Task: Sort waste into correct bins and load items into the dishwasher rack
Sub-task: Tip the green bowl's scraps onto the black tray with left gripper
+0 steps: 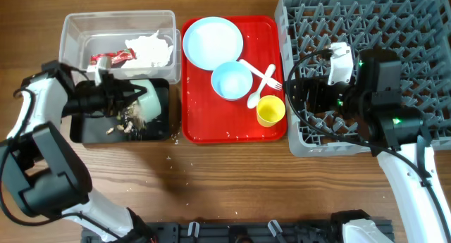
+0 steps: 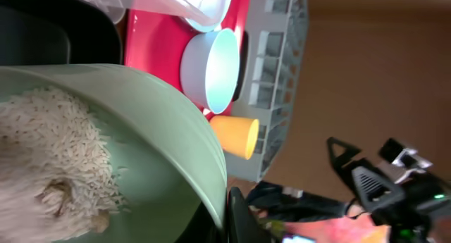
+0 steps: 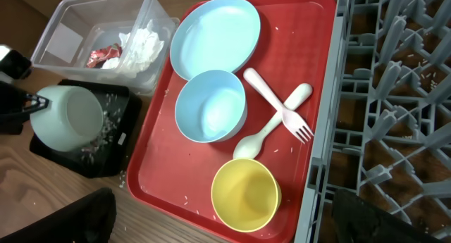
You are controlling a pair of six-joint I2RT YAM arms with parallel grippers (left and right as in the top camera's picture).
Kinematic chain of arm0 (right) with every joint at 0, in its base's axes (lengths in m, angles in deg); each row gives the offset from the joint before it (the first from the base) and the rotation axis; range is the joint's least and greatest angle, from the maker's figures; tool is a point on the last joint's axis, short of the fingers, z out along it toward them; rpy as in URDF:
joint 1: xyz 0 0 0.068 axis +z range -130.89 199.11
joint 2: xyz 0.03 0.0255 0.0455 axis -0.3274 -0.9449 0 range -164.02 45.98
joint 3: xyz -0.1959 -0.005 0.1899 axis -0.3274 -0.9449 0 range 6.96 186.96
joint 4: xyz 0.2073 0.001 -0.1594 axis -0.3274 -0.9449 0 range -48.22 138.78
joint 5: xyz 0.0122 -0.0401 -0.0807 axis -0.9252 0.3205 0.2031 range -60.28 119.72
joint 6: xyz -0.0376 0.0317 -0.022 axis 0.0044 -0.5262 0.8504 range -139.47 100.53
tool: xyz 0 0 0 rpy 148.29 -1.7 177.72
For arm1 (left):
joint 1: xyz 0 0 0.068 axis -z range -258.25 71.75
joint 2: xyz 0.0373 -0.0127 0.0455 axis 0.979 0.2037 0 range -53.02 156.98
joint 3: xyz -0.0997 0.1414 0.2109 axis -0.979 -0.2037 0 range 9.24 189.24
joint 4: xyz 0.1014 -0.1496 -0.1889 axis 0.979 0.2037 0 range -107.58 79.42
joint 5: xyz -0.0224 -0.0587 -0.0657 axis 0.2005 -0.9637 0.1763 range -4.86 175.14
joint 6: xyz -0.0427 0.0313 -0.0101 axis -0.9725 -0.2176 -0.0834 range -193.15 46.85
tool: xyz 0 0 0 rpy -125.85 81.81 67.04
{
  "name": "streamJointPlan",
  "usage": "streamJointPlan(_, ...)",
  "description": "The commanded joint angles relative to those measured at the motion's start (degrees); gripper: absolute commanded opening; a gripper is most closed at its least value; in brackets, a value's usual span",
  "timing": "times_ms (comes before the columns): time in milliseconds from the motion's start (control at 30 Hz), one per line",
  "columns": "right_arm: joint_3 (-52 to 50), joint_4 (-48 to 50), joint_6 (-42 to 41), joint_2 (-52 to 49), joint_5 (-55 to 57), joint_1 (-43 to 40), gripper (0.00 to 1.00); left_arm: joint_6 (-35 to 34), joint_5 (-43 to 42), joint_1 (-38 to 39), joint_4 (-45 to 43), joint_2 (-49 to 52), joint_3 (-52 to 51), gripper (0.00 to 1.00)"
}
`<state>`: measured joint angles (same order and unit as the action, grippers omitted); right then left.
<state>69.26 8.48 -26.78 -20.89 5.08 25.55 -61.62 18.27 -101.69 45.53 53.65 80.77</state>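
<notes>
I need to use my left gripper to set the pale green bowl down on the red tray [image 1: 211, 121], in front of the blue bowl.
My left gripper [image 1: 134, 96] is shut on the rim of the pale green bowl [image 1: 151, 95] and holds it tipped on its side over the black tray [image 1: 91, 130]. White and brown scraps [image 2: 56, 151] cling inside the bowl, and some lie in the tray [image 1: 130, 123]. The clear tub [image 1: 74, 32] holds the red wrapper [image 1: 113, 58] and the tissue [image 1: 151, 49]. The blue plate [image 1: 213, 40], blue bowl [image 1: 231, 79], yellow cup [image 1: 270, 110], fork [image 1: 264, 72] and spoon [image 1: 257, 95] sit on the red tray. My right gripper [image 3: 225, 222] is open, above the grey rack [image 1: 380, 32].
The flat red serving tray [image 1: 197, 123] lies between the bins and the rack, with stray rice grains on it. A few crumbs [image 1: 169, 158] lie on the wooden table in front of the black tray.
</notes>
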Motion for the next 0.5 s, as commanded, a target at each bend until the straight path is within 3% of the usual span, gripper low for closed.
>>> streamJointPlan(0,1.07,-0.09,-0.37,-0.33,-0.7,0.02,1.0,1.77,-7.65,-2.21,-0.15,2.69,-0.39,0.04)
streamJointPlan(133,1.07,-0.09,-0.37,-0.33,-0.68,0.02,1.0,1.51,-13.81,-2.84,0.55,4.02,-0.42,0.04)
streamJointPlan(233,1.05,-0.2,-0.37,-0.33,-0.68,0.02,1.0,-4.9,-16.37,-2.84,1.27,4.02,-0.42,0.04)
streamJointPlan(467,1.05,-0.48,-0.35,-0.33,-0.68,0.02,1.0,-6.1,-23.5,-3.02,7.37,4.02,-0.39,0.04)
